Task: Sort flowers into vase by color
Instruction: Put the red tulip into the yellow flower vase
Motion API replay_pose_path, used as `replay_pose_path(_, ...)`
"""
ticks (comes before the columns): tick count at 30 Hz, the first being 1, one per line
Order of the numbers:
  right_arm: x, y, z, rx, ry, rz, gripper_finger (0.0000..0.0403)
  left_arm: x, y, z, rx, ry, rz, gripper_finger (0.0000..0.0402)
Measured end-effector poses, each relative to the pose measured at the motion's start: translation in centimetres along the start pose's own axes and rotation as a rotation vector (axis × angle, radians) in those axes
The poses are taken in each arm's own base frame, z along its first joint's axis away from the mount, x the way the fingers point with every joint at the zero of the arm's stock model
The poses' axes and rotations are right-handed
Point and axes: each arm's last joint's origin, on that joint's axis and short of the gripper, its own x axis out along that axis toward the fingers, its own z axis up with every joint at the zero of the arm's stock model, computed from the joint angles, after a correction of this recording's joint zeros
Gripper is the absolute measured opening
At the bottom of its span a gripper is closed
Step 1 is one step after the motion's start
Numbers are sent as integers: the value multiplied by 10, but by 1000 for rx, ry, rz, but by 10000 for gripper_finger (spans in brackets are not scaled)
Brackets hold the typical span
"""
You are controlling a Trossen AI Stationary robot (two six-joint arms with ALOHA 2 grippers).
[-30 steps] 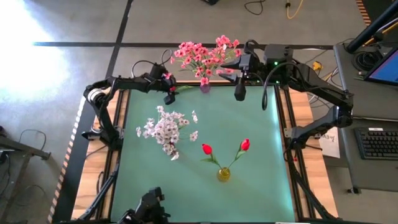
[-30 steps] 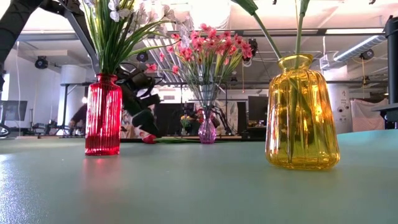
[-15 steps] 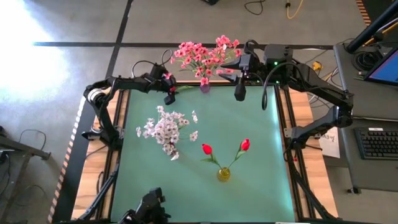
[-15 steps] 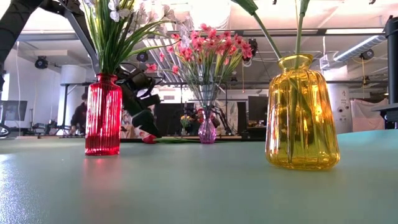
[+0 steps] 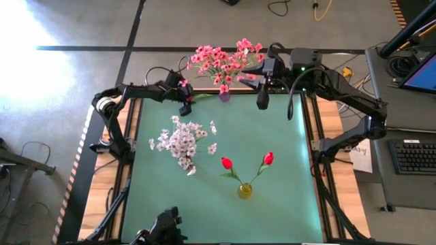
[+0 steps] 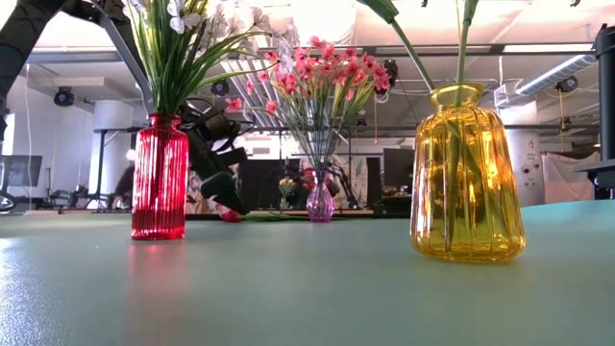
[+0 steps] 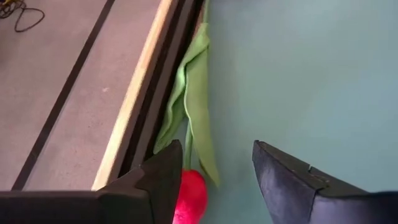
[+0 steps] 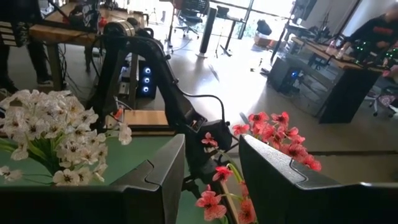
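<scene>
Next, my closing left gripper will miss the flower (image 7: 197,102) and need to open again, since the red bud sits off-centre in it, near the table's frame.
A red bud flower (image 7: 189,194) lies on the green table by its far edge, left of the purple vase (image 5: 224,96) of pink flowers (image 5: 221,60). Its green leaf (image 7: 196,93) and stem (image 6: 274,215) lie flat. My left gripper (image 7: 216,149) slants down over the bud, open, with a finger on either side. The bud lies close beside one finger (image 7: 165,180); I cannot tell whether they touch. My right gripper (image 5: 262,102) hangs high and open beside the pink flowers, holding nothing. White flowers (image 5: 182,141) stand in the red vase (image 6: 159,178). Two red buds (image 5: 268,158) stand in the yellow vase (image 6: 467,178).
The table's dark frame and wooden rail (image 7: 140,93) run right beside the lying flower. The three vases stand apart on the green mat (image 5: 272,204), with bare mat at the near side and the right. Desks and a person show in the room behind.
</scene>
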Motion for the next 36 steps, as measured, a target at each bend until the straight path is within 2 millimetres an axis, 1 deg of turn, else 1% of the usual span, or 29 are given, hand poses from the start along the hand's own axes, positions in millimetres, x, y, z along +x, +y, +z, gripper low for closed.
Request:
replay_pose_path(7, 0, 0, 1, 10, -9, -3, 146, 0, -1, -1, 14, 11, -8, 160)
replay_pose_path(10, 0, 0, 1, 8, -10, -3, 146, 0, -1, -4, 36, 70, 28, 141)
replay_pose_path(14, 0, 0, 2, -2, -18, -5, 146, -1, 1, -10, 54, 161, 77, 99)
replay_pose_path(19, 0, 0, 2, -2, -22, -6, 146, -4, 1, -12, 64, 165, 43, 37)
replay_pose_path(22, 0, -1, 2, -13, -23, -6, 146, -9, 2, -9, 70, 190, 18, 9)
replay_pose_path(25, 0, -1, 3, -15, -25, -8, 146, -15, 4, -6, 79, 237, -52, 3)
replay_pose_path(29, 0, -1, 3, -18, -32, -9, 146, -20, 5, -6, 80, 199, -177, 5)
replay_pose_path(36, 0, -1, 4, -38, -36, -10, 146, -23, 6, -4, 86, 199, -197, 9)
